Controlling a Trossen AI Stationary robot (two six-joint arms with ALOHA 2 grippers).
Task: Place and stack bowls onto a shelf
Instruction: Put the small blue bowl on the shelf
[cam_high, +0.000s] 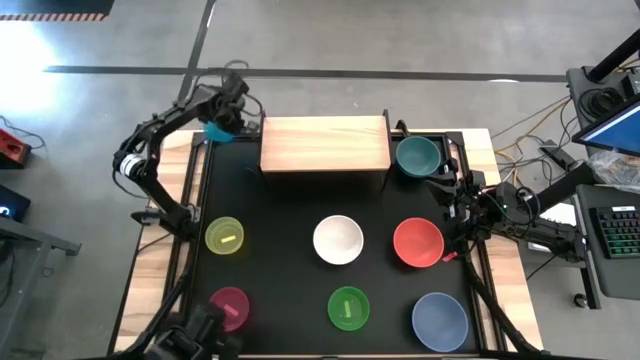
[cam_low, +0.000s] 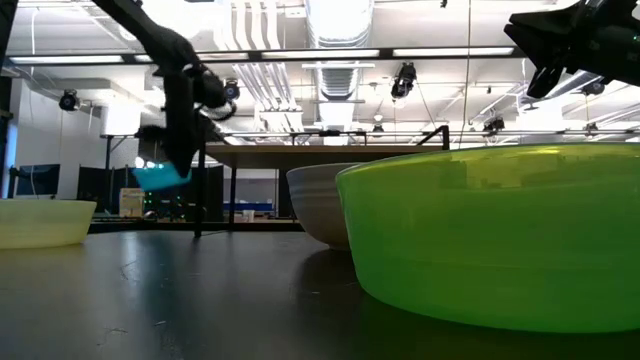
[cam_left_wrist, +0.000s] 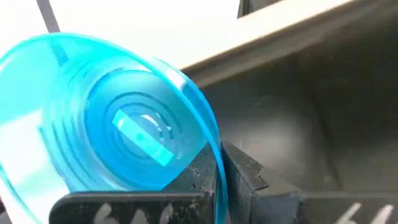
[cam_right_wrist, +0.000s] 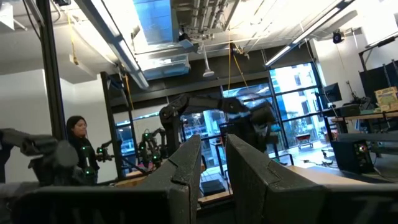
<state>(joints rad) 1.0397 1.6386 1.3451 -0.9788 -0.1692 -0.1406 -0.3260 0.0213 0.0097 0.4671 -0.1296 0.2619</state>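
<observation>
My left gripper needs to put the small blue bowl down on the light-wood shelf's half farther from the teal bowl (cam_high: 295, 146).
My left gripper (cam_high: 226, 118) is shut on the small blue bowl (cam_high: 217, 130) just off the left end of the light-wood shelf (cam_high: 325, 145), which stands bare at the table's far side. The blue bowl also shows in the low view (cam_low: 160, 176). The teal bowl (cam_high: 417, 155) rests on the table right of the shelf. The yellow (cam_high: 225, 236), white (cam_high: 338, 240), red (cam_high: 418, 243), pink (cam_high: 229, 306), green (cam_high: 348, 307) and periwinkle (cam_high: 439, 320) bowls sit base down on the black tabletop. My right gripper (cam_right_wrist: 212, 155) hovers narrowly open and empty near the red bowl's right side. My left gripper pinches the blue bowl's rim (cam_left_wrist: 213, 163), one finger inside the bowl and one outside. The bowl hangs tilted below the gripper (cam_low: 160, 176), lifted clear of the table, beside the shelf's left end.
The shelf's dark legs (cam_low: 232, 195) stand on the table's far part. A desk with a keyboard (cam_high: 615, 225) and cables lies beyond the right edge. A person (cam_right_wrist: 78, 146) stands in the room behind.
</observation>
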